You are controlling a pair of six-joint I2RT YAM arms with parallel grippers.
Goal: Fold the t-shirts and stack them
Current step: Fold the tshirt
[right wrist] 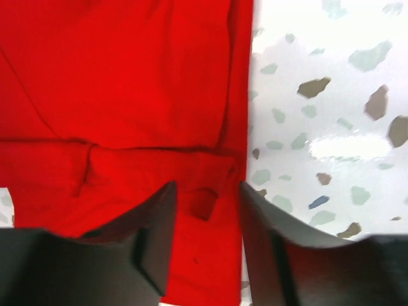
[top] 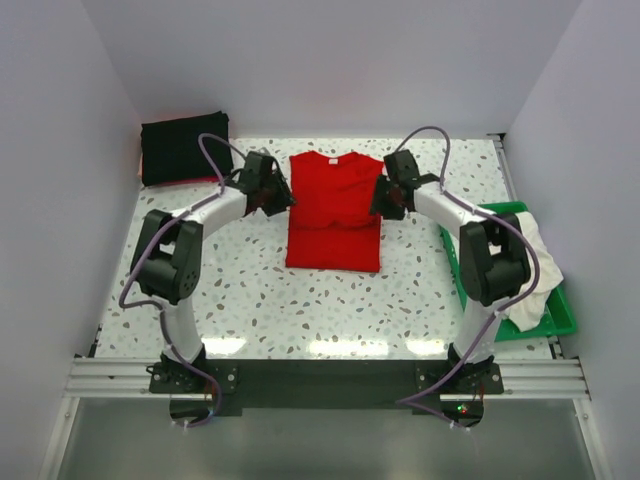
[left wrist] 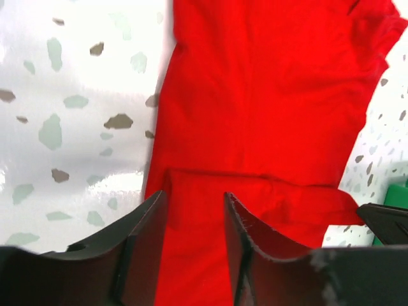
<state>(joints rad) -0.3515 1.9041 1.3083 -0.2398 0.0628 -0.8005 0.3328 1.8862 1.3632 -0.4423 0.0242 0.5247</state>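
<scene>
Next, my left gripper pinches the fold's end (left wrist: 174,186) and pulls the cloth flat before the next fold, because a crosswise fold bunches up the middle of the red t-shirt.
The red t-shirt (top: 334,210) lies flat in the middle of the table, sleeves folded in, with a crosswise fold line near its middle. My left gripper (top: 279,196) is at its left edge, and my right gripper (top: 386,199) is at its right edge. In the left wrist view the gripper (left wrist: 194,203) is open and empty over the red cloth (left wrist: 268,95). In the right wrist view the gripper (right wrist: 208,191) is open and empty over the shirt's right edge (right wrist: 127,83). A black t-shirt (top: 185,148) lies folded at the back left. A whitish t-shirt (top: 532,252) hangs over the tray.
A green plastic tray (top: 545,322) stands at the right edge of the speckled table (top: 260,300). White walls close in the back and both sides. The right gripper's tip (left wrist: 386,220) shows in the left wrist view.
</scene>
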